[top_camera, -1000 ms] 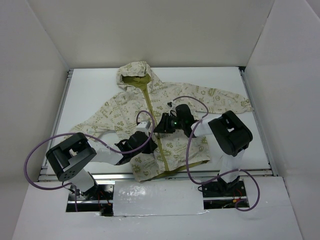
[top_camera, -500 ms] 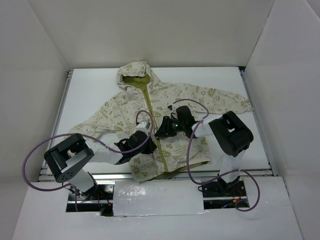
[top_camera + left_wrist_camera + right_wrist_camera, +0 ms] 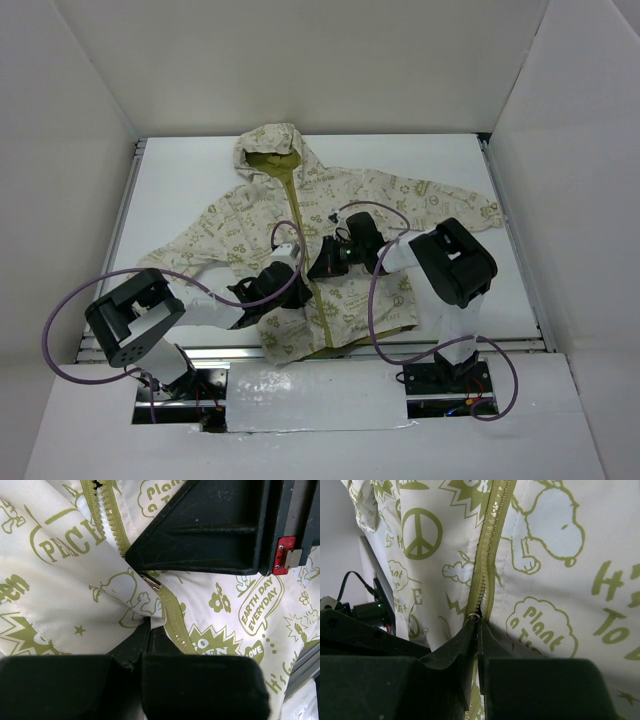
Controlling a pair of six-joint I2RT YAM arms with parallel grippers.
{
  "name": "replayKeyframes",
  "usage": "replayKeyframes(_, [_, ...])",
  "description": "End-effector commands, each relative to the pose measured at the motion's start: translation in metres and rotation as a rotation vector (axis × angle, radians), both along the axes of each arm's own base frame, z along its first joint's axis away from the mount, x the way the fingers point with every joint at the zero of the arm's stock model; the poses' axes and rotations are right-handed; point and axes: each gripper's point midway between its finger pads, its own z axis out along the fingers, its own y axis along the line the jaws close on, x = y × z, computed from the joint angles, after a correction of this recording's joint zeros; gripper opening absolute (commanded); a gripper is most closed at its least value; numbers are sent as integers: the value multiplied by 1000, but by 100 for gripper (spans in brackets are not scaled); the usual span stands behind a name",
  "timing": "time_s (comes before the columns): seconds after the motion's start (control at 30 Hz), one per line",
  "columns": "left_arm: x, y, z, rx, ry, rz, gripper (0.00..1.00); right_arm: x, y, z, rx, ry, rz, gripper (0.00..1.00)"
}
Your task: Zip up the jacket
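Note:
The jacket's fold that my left gripper holds is bunching over the zipper tape near the zipper pull, so that gripper should open and pinch the fabric nearer the jacket's hem [image 3: 303,318].
The jacket [image 3: 345,195] lies flat on its back on the white table, hood at the far end. Its olive zipper [image 3: 297,205] runs down the middle. My left gripper [image 3: 292,284] is shut on the jacket's cream fabric, pinching a fold [image 3: 142,612] right beside the zipper tape [image 3: 172,617]. My right gripper [image 3: 322,266] sits over the zipper line close to the left one. In the right wrist view its fingers [image 3: 470,635] are shut on the zipper pull, whose small metal ring [image 3: 474,615] shows at their tips. Beyond the ring the zipper [image 3: 487,575] stands slightly parted.
White enclosure walls stand on three sides, and metal rails [image 3: 120,230] edge the table. Purple cables [image 3: 375,290] loop over the jacket near both arms. The right arm's black body [image 3: 210,525] fills the top of the left wrist view.
My right gripper's jaws have closed onto the zipper pull and its arm has shifted slightly left. The left gripper has kept its pinch on the fabric.

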Motion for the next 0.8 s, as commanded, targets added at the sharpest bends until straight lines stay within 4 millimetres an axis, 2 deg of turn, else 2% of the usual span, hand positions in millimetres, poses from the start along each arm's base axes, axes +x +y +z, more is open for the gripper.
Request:
replayKeyframes(0.0, [-25,31,-43,152,115,8,0,-8,5,0,-4,24,27,11])
replayKeyframes(0.03, [-25,32,-43,155,114,8,0,-8,5,4,1,8,22,8])
replayKeyframes(0.07, [-25,33,-44,160,115,11,0,-7,5,7,8,0,15,1])
replayKeyframes(0.1, [-24,33,-44,162,112,15,0,-7,5,11,24,-6,7,0])
replayKeyframes(0.23, [-23,35,-44,172,112,27,0,-1,7,41,144,-121,-41,0])
replayKeyframes(0.37, [-23,34,-37,161,117,24,1,3,7,59,198,-179,-58,0])
replayKeyframes(0.4, [-24,35,-36,161,119,29,5,-2,4,63,207,-197,-65,0])
replayKeyframes(0.43, [-24,36,-33,158,116,34,18,0,3,73,237,-243,-77,0])
replayKeyframes(0.5, [-25,39,-27,145,106,44,33,2,-3,79,240,-286,-116,0])
replayKeyframes(0.53, [-25,40,-24,140,100,46,48,-1,-7,84,245,-311,-124,0])
replayKeyframes(0.63, [-23,42,-9,116,76,58,63,-2,-11,88,231,-336,-131,0])
replayKeyframes(0.77, [-14,42,15,67,19,77,67,-8,-15,88,230,-348,-128,0])
